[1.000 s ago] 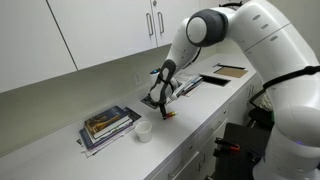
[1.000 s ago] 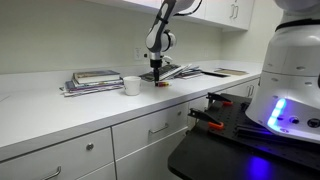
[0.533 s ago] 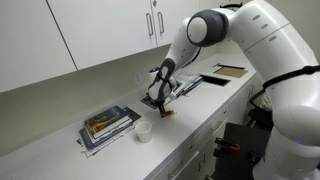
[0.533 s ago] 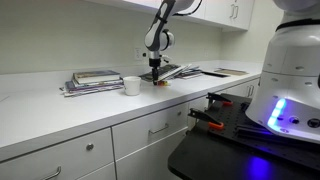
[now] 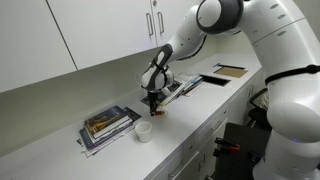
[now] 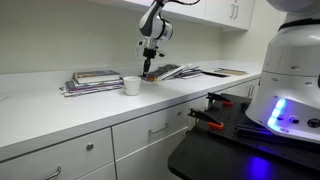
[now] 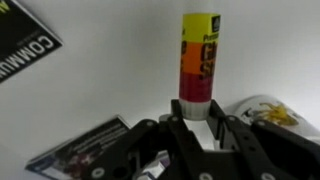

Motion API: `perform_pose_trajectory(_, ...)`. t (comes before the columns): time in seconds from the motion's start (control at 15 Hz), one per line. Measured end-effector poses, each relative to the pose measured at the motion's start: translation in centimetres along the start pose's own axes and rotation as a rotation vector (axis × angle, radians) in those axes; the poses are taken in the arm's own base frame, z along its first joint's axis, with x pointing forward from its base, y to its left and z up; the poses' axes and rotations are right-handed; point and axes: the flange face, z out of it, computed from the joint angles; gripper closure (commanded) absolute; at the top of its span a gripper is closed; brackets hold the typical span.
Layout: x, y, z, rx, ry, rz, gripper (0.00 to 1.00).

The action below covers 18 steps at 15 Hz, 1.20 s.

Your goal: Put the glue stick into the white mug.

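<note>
The robot's gripper will release the glue stick inside the white mug's open top point(image 5: 143, 127), beside the stack of books. The glue stick is still held sideways above the counter.
In the wrist view the glue stick point(image 7: 197, 58), red with a yellow top and a pale end, is held sideways between my gripper's point(image 7: 197, 112) fingers, which are shut on its pale end. In both exterior views the gripper point(image 5: 152, 102) point(image 6: 149, 70) hangs a little above the white counter, carrying the stick point(image 6: 148, 74). The white mug point(image 5: 143, 131) point(image 6: 131, 86) stands on the counter, below and a short way to one side of the gripper, next to a stack of books point(image 5: 105, 125) point(image 6: 95, 80). The mug's inside is partly visible.
Magazines and papers point(image 5: 182, 87) point(image 6: 176, 71) lie spread on the counter behind the gripper, with a dark flat book point(image 5: 228, 72) farther along. Wall cabinets point(image 5: 100, 30) hang above. A black cart with red-handled tools point(image 6: 205, 115) stands in front of the counter.
The jaws closed on the glue stick down at the counter, then the arm rose with it and shifted a little toward the mug.
</note>
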Motion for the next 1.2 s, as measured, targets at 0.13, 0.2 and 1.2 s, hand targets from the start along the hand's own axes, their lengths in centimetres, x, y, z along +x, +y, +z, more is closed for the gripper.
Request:
perform_pose_trajectory(0.13, 0.6, -0.8, -1.2, -0.004, 0.104, -0.021, 0.92)
perform_pose_trajectory(0.2, 0.6, -1.1, -1.8, -0.014, 0.15, -0.034, 0.92)
perform_pose_trajectory(1.2, 0.0, -7.3, -6.6, 0.09, 0.665, -0.158, 0.92)
